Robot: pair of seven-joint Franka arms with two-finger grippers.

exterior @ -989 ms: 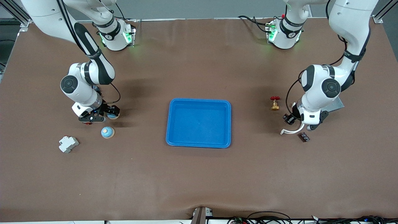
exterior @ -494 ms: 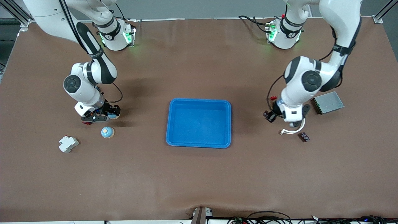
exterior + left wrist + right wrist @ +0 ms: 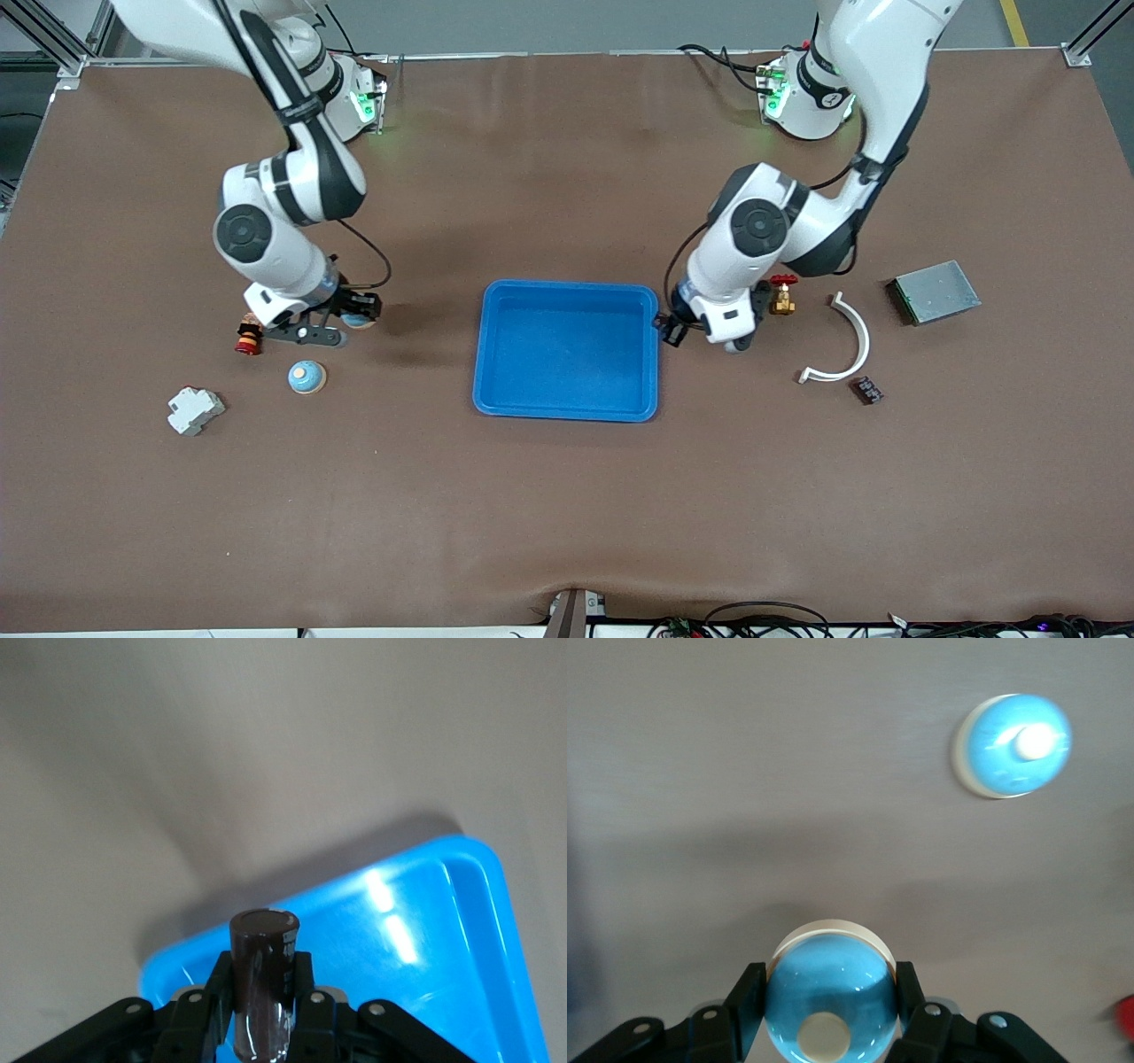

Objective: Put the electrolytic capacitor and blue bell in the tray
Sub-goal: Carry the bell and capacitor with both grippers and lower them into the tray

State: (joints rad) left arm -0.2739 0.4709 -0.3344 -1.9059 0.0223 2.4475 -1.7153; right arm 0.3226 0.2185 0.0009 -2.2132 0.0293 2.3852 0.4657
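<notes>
Next, my right gripper lets go of the blue bell inside the bright-blue tray (image 3: 527,331), by the tray's rim on that gripper's side.
In the left wrist view a dark brown electrolytic capacitor (image 3: 263,979) stands upright between the fingers of my left gripper (image 3: 264,992), which is shut on it. The left gripper (image 3: 670,330) hangs over the rim of the bright-blue tray (image 3: 567,409) at the left arm's end; the tray (image 3: 425,930) holds nothing. My right gripper (image 3: 829,1005) is shut on a blue bell (image 3: 829,988) with a cream base. The right gripper (image 3: 347,314) carries this blue bell (image 3: 361,320) over the mat toward the tray. A second blue bell (image 3: 306,377) (image 3: 1013,745) lies on the mat.
A red-and-brown stacked piece (image 3: 249,335) and a white breaker (image 3: 195,410) lie toward the right arm's end. A red-handled brass valve (image 3: 782,295), a white curved strip (image 3: 846,346), a small dark part (image 3: 866,390) and a grey metal box (image 3: 935,291) lie toward the left arm's end.
My left arm has swung from beside the white strip to the tray's rim with the capacitor. My right gripper has shut on a bell and moved it toward the tray.
</notes>
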